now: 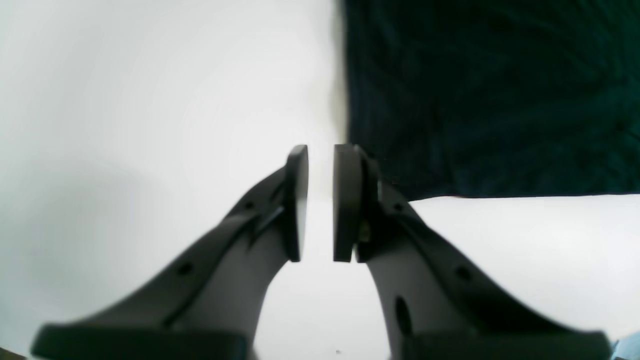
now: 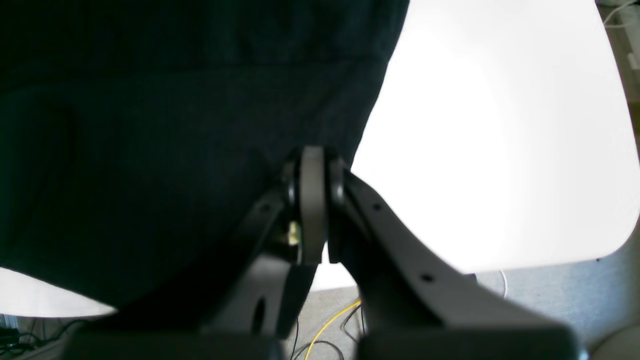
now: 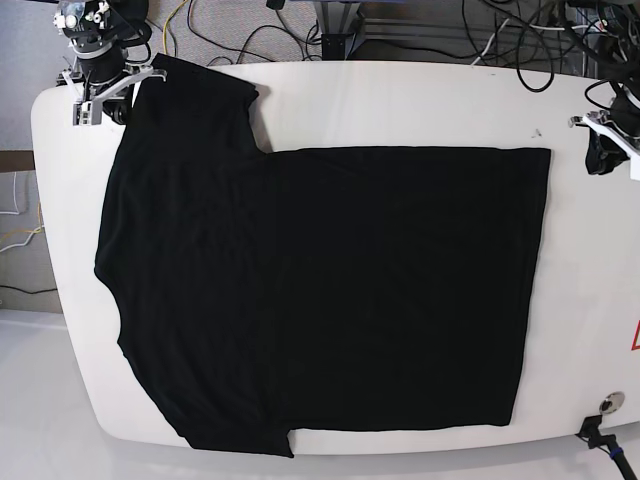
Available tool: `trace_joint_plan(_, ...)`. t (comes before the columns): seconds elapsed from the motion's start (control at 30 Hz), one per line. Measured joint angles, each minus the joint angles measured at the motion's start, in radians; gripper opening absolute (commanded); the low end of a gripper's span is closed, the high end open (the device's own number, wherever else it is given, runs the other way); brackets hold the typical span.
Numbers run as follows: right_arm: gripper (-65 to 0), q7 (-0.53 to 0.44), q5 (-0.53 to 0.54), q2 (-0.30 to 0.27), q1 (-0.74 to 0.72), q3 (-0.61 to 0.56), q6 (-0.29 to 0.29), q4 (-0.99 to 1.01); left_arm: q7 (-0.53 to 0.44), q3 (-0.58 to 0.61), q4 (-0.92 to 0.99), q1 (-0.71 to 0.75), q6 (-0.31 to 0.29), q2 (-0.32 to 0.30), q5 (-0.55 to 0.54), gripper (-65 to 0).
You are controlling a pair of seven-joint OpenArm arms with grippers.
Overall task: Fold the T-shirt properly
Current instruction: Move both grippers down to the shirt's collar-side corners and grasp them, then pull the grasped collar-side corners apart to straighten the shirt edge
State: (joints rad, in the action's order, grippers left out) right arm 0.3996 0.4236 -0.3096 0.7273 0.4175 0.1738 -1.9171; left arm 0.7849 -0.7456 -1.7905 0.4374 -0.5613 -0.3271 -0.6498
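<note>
The black T-shirt has a near hem corner (image 3: 543, 162) (image 1: 363, 139) on the same side as the upper sleeve, and I should close my left gripper on that corner.
The black T-shirt (image 3: 330, 290) lies spread flat on the white table (image 3: 400, 100), hem to the right and sleeves at the upper left and lower left. My right gripper (image 2: 312, 155) is shut, its tips at the edge of the upper sleeve (image 3: 195, 85). No fabric shows between its pads. In the base view it sits at the table's far left corner (image 3: 105, 85). My left gripper (image 1: 320, 150) is open by a narrow gap and empty, over bare table just beside the shirt's hem corner (image 1: 380, 185). It also shows at the right edge of the base view (image 3: 605, 140).
Cables (image 3: 300, 30) lie on the floor beyond the far edge of the table. A yellow cable (image 2: 330, 320) shows on the floor under my right gripper. A small round fitting (image 3: 610, 403) sits near the table's front right corner. A red mark (image 3: 634, 335) is at the right edge.
</note>
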Motion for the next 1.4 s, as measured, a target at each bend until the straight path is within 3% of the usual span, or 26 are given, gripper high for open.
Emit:
trace_joint_plan(0.17, -65.0, -0.003, 0.000, 0.000, 0.002, 0.001, 0.001, 0.000, -0.007, -0.003, 0.070, -0.035, -0.008, -0.009, -0.013, -51.1)
trace_joint_plan(0.3, -65.0, -0.002, -0.001, 0.002, 0.004, 0.001, 0.002, 0.000, 0.060, 0.003, 0.170, -0.093, -0.027, -0.018, -0.093, -49.9)
trace_joint_plan(0.4, -65.0, -0.003, 0.000, 0.002, 0.000, 0.002, 0.003, 0.000, 0.092, 0.044, 0.225, -0.124, -0.042, -0.024, -0.137, -49.6)
trace_joint_plan(0.67, -65.0, 0.005, 0.000, 0.003, 0.003, 0.002, 0.004, -0.002, 0.140, 0.198, 0.248, -0.169, -0.050, -0.034, -0.120, -50.5)
trace_joint_plan(0.83, -65.0, 0.020, 0.000, -0.001, -0.021, -0.003, 0.004, -0.002, 0.158, 0.218, 0.253, -0.194, -0.053, -0.016, -0.126, -53.7)
trace_joint_plan(0.93, -65.0, 0.026, -0.005, -0.006, -0.056, -0.007, 0.003, 0.000, 0.158, 0.231, 0.255, -0.224, -0.058, -0.009, -0.137, -63.6)
trace_joint_plan(0.97, -65.0, 0.032, -0.013, -0.006, -0.068, -0.010, 0.000, 0.002, 0.158, 0.233, 0.256, -0.235, -0.057, -0.009, -0.119, -64.2)
trace_joint_plan(1.1, -65.0, 0.050, -0.024, -0.006, -0.099, -0.013, -0.010, 0.011, 0.138, 0.252, 0.250, -0.239, -0.048, -0.010, -0.019, -56.3)
trace_joint_plan(1.33, -65.0, 0.046, -0.053, -0.009, -0.110, -0.013, -0.016, 0.011, 0.082, 0.278, 0.295, -0.254, 0.045, -0.010, 0.081, -54.3)
trace_joint_plan(1.4, -65.0, 0.047, -0.058, -0.009, -0.112, -0.014, -0.020, 0.013, 0.078, 0.277, 0.311, -0.257, 0.045, -0.006, 0.092, -53.1)
